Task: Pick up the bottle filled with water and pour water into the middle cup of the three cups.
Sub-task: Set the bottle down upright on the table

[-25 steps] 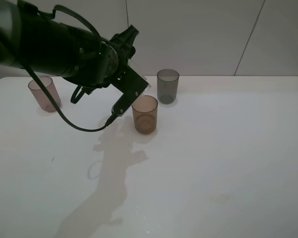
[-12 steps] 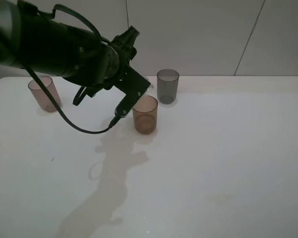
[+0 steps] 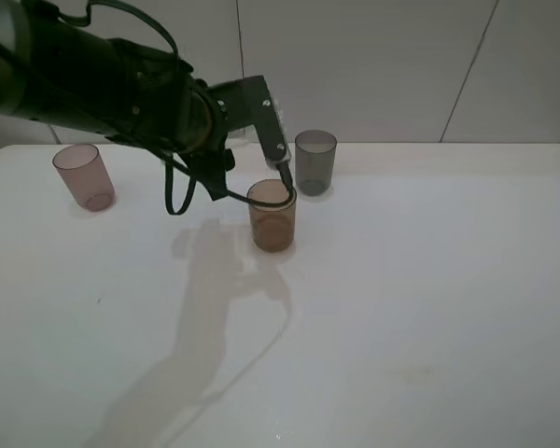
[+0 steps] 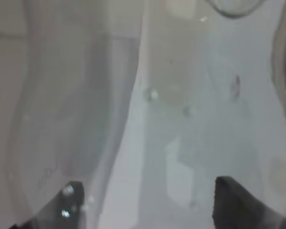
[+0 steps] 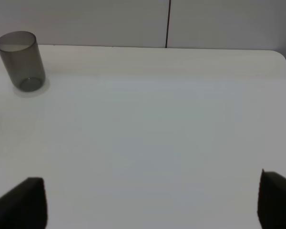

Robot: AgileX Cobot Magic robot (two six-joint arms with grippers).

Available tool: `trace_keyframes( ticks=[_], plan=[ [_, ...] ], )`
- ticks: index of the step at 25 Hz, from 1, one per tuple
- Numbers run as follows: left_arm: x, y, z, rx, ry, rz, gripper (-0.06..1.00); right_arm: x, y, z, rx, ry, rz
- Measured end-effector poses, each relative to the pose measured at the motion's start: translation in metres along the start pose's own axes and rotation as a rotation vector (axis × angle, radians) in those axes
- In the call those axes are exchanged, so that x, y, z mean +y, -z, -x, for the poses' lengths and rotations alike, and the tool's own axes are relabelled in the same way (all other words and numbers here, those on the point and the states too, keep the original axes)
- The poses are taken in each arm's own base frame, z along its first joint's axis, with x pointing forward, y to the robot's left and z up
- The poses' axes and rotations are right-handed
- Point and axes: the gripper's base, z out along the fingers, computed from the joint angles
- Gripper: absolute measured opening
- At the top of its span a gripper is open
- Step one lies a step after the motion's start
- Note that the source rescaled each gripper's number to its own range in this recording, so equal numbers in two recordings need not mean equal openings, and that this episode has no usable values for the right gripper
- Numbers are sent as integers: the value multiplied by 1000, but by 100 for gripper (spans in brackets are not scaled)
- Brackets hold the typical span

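Note:
The robot's left gripper needs to set the clear bottle down between the pinkish-brown cup and the amber middle cup (image 3: 202, 221), nearer to the amber one.
The clear bottle (image 4: 148, 119) fills the left wrist view, with water drops on its wall, and my left gripper (image 4: 150, 205) is shut on it, one dark fingertip on each side. In the high view the left gripper (image 3: 282, 173) hangs at the far rim of the amber middle cup (image 3: 273, 219), turned steeply downward; the bottle itself is hard to make out there against the black arm. The pinkish-brown cup (image 3: 84, 177) stands far left and the dark grey cup (image 3: 315, 161) just behind the amber one. My right gripper (image 5: 150, 205) is open over bare table, outside the high view.
The white table (image 3: 429, 308) meets a pale wall at the back. The dark grey cup (image 5: 21, 59) shows in the right wrist view. A black cable loops down from the left arm (image 3: 93, 84) near the amber cup.
The left wrist has rolled and the gripper has swung from left of the amber cup to its rim, turning the bottle back toward upright. The cups have not moved.

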Motion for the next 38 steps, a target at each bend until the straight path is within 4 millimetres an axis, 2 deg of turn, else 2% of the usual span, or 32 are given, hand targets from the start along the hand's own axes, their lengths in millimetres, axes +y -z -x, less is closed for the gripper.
trace_keyframes(
  ticks=[2,5,9,13,19,22,31,38],
  plan=[
    [10,-4,-8,24,239,11,2,0,0,0,0,0,0],
    [23,-11,-20,40,497,24,2,0,0,0,0,0,0],
    [34,-18,-28,13,739,-4,2,0,0,0,0,0,0],
    [44,-24,-35,-17,877,-43,2,0,0,0,0,0,0],
    [60,-38,-57,-8,962,-58,2,0,0,0,0,0,0],
    [61,-45,-62,-27,963,-110,2,0,0,0,0,0,0],
    [47,-65,-60,-143,805,-221,2,0,0,0,0,0,0],
    [35,-88,-63,-267,759,-165,2,0,0,0,0,0,0]
  ],
)
